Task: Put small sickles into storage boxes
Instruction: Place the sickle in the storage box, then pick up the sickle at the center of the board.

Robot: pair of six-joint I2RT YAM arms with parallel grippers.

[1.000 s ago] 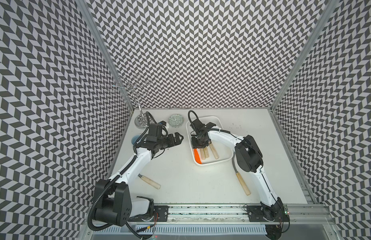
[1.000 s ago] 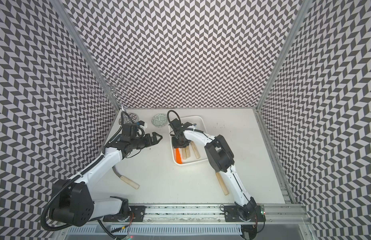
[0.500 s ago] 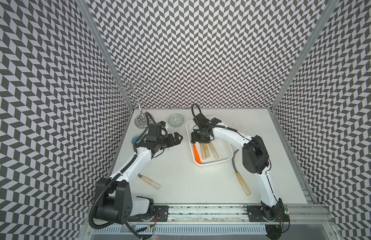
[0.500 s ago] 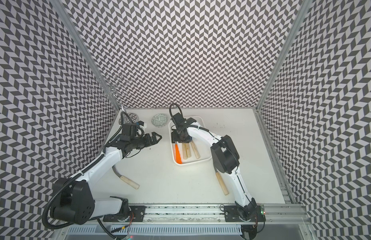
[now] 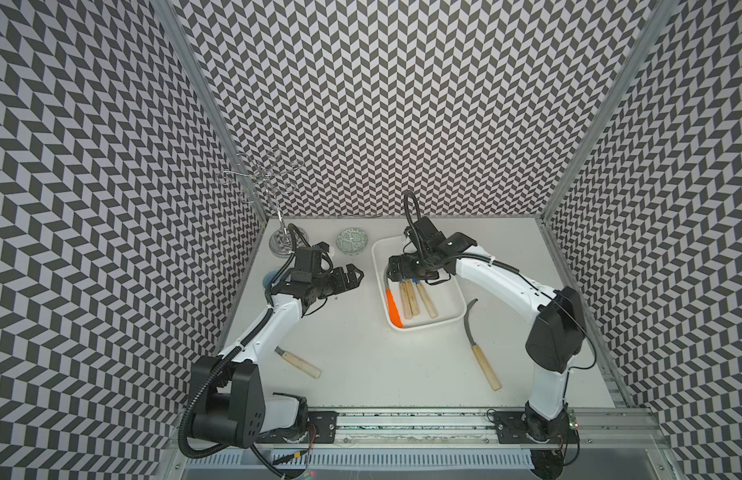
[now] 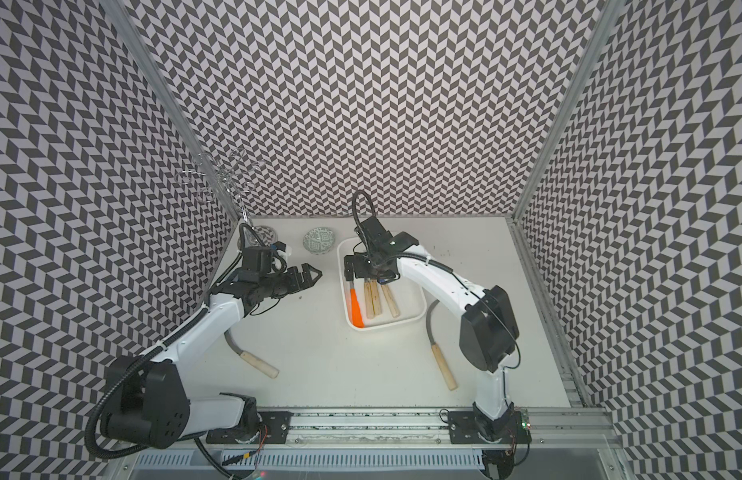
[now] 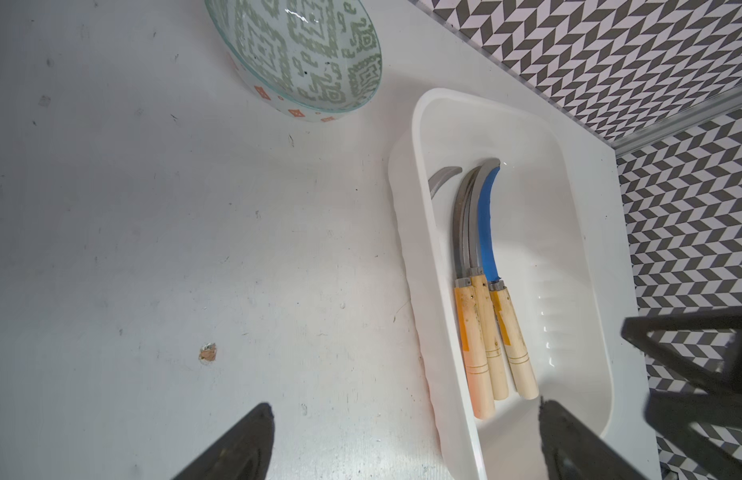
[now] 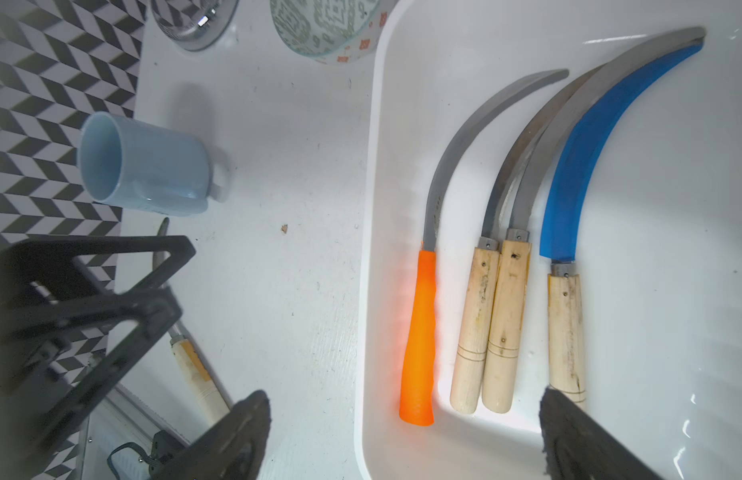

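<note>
My left gripper will close on the wooden handle's blade end (image 5: 287, 354), on the sickle that lies on the table in front of the light-blue mug.
The white storage box (image 5: 427, 326) (image 6: 385, 326) stands in the middle of the table in both top views. Several small sickles lie side by side in it: an orange-handled one (image 8: 421, 332) along its left wall, two with wooden handles (image 8: 494, 324), and a blue-bladed one (image 8: 577, 166). My right gripper (image 5: 396, 268) (image 8: 402, 395) hangs open above the sickles' blades, holding nothing. My left gripper (image 5: 352, 276) (image 7: 404, 409) is open over bare table, left of the box. Two more sickles lie on the table, one front left (image 5: 298, 362) and one right of the box (image 5: 481, 357).
A patterned bowl (image 5: 352, 242) sits behind the left gripper. A light-blue mug (image 8: 144, 166) stands upright near the left wall, and a wire stand (image 5: 282, 245) is in the back left corner. A metal rail (image 5: 402, 424) runs along the front edge.
My right gripper has opened, and the orange-handled sickle now lies free in the box. The right arm's elbow swung to the right. The left arm has not moved.
</note>
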